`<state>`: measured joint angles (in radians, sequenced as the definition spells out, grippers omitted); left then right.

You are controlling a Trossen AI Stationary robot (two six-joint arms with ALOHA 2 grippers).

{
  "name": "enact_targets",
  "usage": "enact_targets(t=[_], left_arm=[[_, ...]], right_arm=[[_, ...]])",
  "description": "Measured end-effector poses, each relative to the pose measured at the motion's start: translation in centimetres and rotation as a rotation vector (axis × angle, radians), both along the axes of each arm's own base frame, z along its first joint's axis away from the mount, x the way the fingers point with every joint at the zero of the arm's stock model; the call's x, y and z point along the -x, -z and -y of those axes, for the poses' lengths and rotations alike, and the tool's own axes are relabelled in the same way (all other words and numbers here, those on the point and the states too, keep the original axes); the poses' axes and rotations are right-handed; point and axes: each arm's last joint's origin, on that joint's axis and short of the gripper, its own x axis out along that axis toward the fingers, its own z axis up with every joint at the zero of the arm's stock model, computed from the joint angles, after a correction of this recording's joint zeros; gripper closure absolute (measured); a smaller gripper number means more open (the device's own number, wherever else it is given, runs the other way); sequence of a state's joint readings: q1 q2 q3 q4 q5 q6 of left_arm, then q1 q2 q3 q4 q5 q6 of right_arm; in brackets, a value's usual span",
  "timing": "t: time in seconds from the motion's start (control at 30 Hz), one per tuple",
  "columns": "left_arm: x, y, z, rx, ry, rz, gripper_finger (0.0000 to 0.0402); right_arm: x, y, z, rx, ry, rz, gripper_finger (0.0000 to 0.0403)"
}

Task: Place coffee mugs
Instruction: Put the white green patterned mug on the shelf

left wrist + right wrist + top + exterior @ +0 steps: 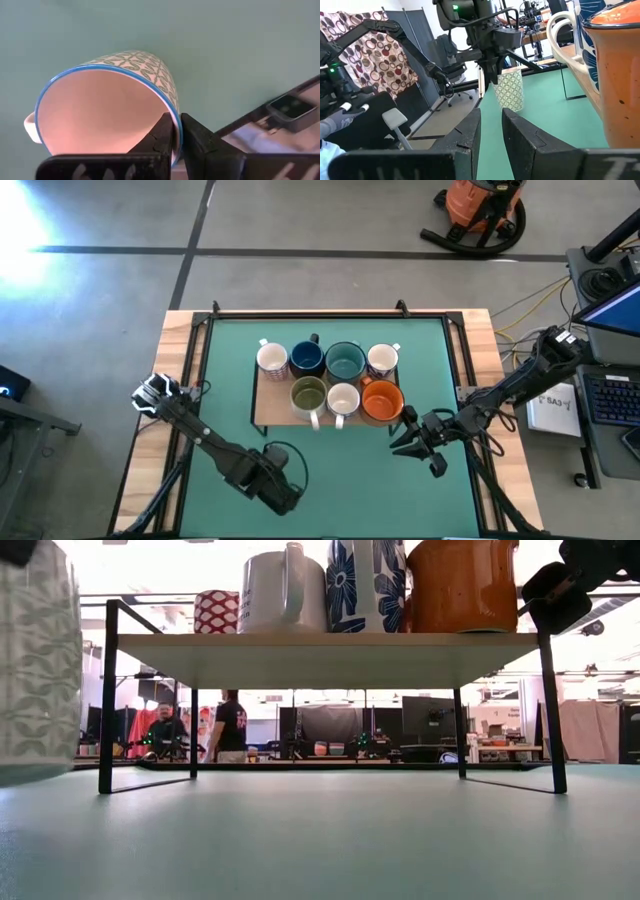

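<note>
The mug's rim opposite the handle is pinched by my left gripper, so I should put the mug down and grip the mug's rim point(36, 118) near the handle before shelving it.
A white mug with a green pattern and a blue rim point(135, 65) hangs from my left gripper point(176, 125), near the table's front edge left of centre. In the high view the left gripper point(282, 492) hides it. Several mugs stand on the raised shelf point(262, 408): a white one point(272, 358), navy point(306, 358), teal point(345, 362), olive point(308, 392) and orange point(381, 400) among them. My right gripper point(415, 438) is open and level just right of the orange mug, holding nothing. My left gripper pinches the mug's rim point(172, 116), one finger inside the mug and one outside on the patterned wall, on the side away from the handle point(29, 125). The fingers come from above, pointing down. The mug point(510, 90) hangs nearly upright below them, clear of the table.
The shelf stands on thin black legs point(105, 700) over the green mat, with free room under and in front of it. Wooden table edges point(178, 340) flank the mat. People point(230, 725) and desks show in the room behind; a vacuum point(480, 210) is on the floor.
</note>
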<state>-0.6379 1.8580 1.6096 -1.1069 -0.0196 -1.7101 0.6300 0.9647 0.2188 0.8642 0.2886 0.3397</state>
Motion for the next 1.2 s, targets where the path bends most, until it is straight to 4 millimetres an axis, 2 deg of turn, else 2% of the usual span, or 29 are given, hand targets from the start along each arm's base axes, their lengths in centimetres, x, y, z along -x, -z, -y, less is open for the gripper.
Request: enact_targets(t=[0.13,0.5,0.67,0.87,1.1,1.2], left_arm=[[-0.7,0.1,-0.4,0.037,-0.125,0.007,0.0396],[-2.0,1.9,-1.2,0.044,-0.443,-0.068,0.0388],[-2.1,2.0,-1.4,0.043,-0.512,-0.074,0.0383],[-2.3,2.0,-1.6,0.014,-0.512,-0.043,0.0375],[-2.9,1.8,-1.3,0.02,-0.369,0.04,0.0348],[-3.1,1.0,-1.2,0.011,-0.266,0.067,0.0329]], right_arm=[[0.0,0.0,0.0,0.0,0.0,0.0,0.0335],[0.0,0.0,0.0,0.0,0.0,0.0,0.0335],[0.0,0.0,0.0,0.0,0.0,0.0,0.0335],[0.0,0.0,0.0,0.0,0.0,0.0,0.0335],[0.0,0.0,0.0,0.0,0.0,-0.001,0.0335],[0.0,0.0,0.0,0.0,0.0,0.0,0.0335]])
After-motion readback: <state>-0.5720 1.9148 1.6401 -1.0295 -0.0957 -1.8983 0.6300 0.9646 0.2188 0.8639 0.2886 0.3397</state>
